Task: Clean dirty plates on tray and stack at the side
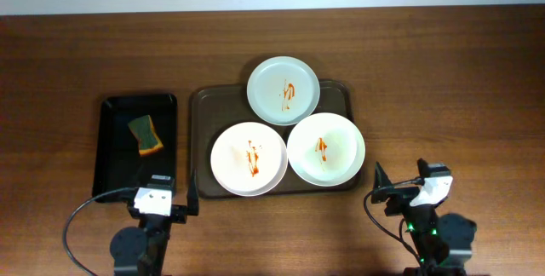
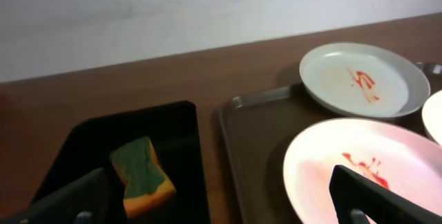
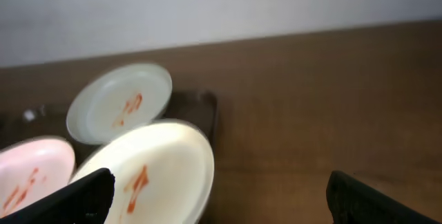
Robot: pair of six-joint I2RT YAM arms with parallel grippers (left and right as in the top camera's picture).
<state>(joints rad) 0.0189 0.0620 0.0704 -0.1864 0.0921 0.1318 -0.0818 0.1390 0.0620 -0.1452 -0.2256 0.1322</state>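
The robot's left gripper needs to next go to the sponge in the black tray and close on the middle of the sponge's green side (image 1: 143, 131) (image 2: 139, 166).
Three white plates streaked with red-orange sauce lie on the brown tray (image 1: 203, 112): one at the back (image 1: 283, 90), one front left (image 1: 249, 158), one front right (image 1: 326, 148). The back plate overhangs the tray's far rim. My left gripper (image 1: 163, 196) hovers open at the table's front, between the black tray and the brown tray, holding nothing. In the left wrist view the left gripper (image 2: 221, 203) faces the gap between the trays, with the front-left plate (image 2: 331, 162) to the right. My right gripper (image 1: 398, 178) is open and empty, just right of the tray. The right wrist view shows the right gripper (image 3: 224, 200) beside the front-right plate (image 3: 159, 169).
A narrow black tray (image 1: 115, 152) stands left of the brown one. A green and orange sponge (image 1: 146, 135) lies in it, also in the left wrist view as the sponge (image 2: 141, 175). Bare wooden table spreads to the right of the tray (image 3: 311, 113).
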